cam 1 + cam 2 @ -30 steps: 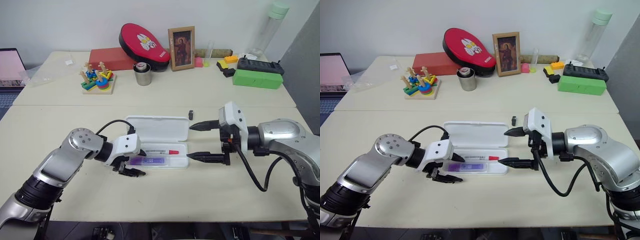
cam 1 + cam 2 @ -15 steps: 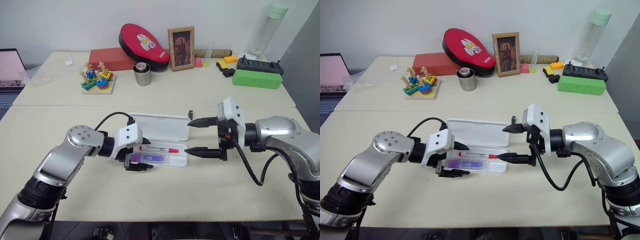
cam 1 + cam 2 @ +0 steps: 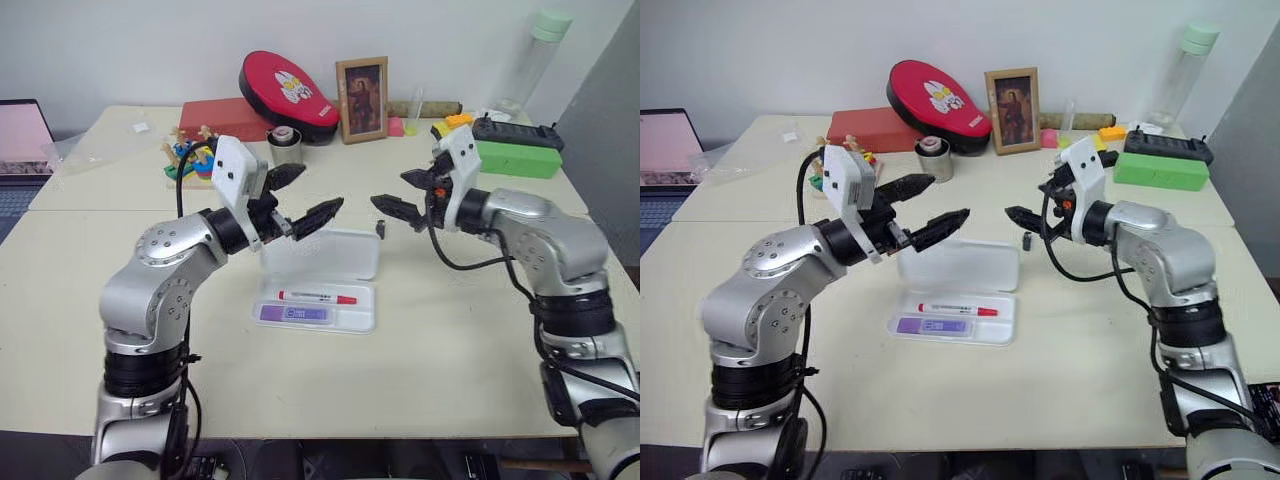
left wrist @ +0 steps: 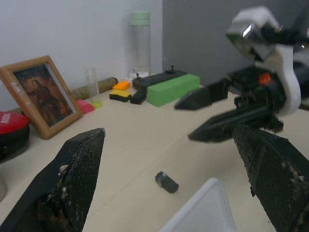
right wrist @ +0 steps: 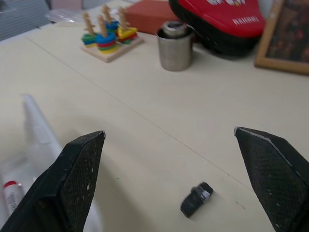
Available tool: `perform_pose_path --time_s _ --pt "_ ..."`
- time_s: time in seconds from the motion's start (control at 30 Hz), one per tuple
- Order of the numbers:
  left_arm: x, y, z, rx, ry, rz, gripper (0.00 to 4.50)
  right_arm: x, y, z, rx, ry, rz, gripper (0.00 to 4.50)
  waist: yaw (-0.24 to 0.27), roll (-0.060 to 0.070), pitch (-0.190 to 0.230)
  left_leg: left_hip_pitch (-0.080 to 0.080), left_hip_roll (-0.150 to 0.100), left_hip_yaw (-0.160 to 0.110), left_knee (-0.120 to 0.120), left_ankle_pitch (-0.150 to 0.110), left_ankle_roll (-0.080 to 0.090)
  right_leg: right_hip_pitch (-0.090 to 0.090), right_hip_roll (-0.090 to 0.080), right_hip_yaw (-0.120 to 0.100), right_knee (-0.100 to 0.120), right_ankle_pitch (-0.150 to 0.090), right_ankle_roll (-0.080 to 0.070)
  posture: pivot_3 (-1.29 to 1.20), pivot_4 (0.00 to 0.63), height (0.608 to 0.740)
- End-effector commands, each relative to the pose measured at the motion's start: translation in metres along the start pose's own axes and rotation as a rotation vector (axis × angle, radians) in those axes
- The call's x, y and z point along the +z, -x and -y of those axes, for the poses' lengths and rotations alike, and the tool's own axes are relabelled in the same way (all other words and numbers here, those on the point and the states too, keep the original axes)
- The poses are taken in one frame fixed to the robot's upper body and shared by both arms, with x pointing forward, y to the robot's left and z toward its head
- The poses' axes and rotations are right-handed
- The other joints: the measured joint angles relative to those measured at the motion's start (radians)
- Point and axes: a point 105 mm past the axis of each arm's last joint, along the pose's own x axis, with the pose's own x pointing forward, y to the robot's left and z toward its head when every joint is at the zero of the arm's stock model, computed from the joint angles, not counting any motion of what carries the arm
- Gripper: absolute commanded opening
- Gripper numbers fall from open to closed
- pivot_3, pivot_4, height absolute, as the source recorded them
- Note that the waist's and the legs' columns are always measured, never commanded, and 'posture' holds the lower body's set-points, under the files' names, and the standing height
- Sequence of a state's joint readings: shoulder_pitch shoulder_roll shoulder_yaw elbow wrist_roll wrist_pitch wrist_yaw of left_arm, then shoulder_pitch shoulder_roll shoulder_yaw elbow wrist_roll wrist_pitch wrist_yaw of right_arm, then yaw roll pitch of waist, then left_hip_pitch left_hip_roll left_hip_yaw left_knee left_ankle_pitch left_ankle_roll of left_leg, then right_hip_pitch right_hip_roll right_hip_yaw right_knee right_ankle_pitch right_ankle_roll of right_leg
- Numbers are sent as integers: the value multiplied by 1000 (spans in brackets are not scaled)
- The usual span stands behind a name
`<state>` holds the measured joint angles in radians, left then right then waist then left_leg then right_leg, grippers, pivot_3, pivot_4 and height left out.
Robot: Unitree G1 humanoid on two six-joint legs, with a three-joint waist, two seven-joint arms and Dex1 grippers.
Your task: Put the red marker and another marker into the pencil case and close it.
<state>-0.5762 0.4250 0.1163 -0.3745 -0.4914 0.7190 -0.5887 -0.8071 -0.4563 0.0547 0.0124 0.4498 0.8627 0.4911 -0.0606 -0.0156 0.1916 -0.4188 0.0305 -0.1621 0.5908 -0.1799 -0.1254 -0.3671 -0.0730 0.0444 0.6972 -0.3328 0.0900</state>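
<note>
The plain end of the black stub (image 3: pixel 380 234) (image 5: pixel 189 207) lies just behind the corner of the pencil case's lid, and my right gripper should close on it next.
The white pencil case (image 3: pixel 330 258) lies open mid-table, its lid folded back behind the tray. In the tray are the red marker (image 3: pixel 318 297), with its red cap to the right, and the chunky purple marker (image 3: pixel 293 313) in front of it. My left gripper (image 3: pixel 322 186) hovers above the lid's left end, open and empty, pointing right. Facing it, my right gripper (image 3: pixel 388 188) hangs open and empty above the table behind the case's right end. The left wrist view shows the right gripper (image 4: pixel 183 121) between my own fingers (image 4: pixel 72 183).
A small black stub (image 3: pixel 381 229) lies just behind the lid's right corner. Along the back stand a green box (image 3: pixel 515 158), a steel cup (image 3: pixel 285 146), a photo frame (image 3: pixel 362 97), a ring-stacking toy (image 3: pixel 190 158) and a red cushion (image 3: pixel 288 82).
The right gripper has moved back, nearly level, and the left one has lifted from beside the tray to well above the table behind it. The left one opened wider and turned to point right. The markers and the case have turned slightly.
</note>
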Motion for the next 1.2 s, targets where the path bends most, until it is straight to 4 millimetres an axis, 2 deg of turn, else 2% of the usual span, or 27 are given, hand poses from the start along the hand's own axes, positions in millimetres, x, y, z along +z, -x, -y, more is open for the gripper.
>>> perform_pose_path --time_s 0.03,0.3,0.43,0.53,0.7,0.8,0.93,1.2 --pt "10 0 -8 69 -18 37 4485 7 -7 12 -106 -3 11 4500 -1 0 0 0 0 0 0 0 0 0 0 0 0 0 0 0 150 740" --pt "10 1 -19 131 -15 49 4485 -17 -29 15 -199 -47 -55 4500 -3 0 0 0 0 0 0 0 0 -1 0 0 0 0 0 0 150 740" --pt "6 5 -16 91 0 31 4485 -31 -36 15 -219 -37 -87 4500 -5 0 0 0 0 0 0 0 0 -1 0 0 0 0 0 0 150 740" --pt "1 13 -27 128 24 12 4485 -47 -41 20 -246 -12 -131 4500 -8 0 0 0 0 0 -1 0 0 -1 0 0 0 0 0 0 150 740" --pt "0 23 -38 122 43 -7 4485 -53 -48 19 -236 9 -152 4500 -20 0 0 0 0 0 -1 0 0 -1 0 0 1 0 0 0 150 740" --pt "-3 28 -35 67 47 -40 4485 -55 -50 16 -223 18 -161 4500 -24 0 0 0 0 0 -1 0 0 -1 0 0 0 0 0 0 150 740" --pt "-11 36 -19 -66 36 -106 4485 -69 -50 16 -235 23 -206 4500 -27 1 0 0 0 0 -1 0 0 -1 0 0 0 0 0 0 150 740" --pt "-12 33 -22 -68 2 -112 4485 -80 -51 15 -240 30 -239 4500 -27 1 0 0 0 0 -1 0 0 -1 0 0 0 0 0 0 150 740"
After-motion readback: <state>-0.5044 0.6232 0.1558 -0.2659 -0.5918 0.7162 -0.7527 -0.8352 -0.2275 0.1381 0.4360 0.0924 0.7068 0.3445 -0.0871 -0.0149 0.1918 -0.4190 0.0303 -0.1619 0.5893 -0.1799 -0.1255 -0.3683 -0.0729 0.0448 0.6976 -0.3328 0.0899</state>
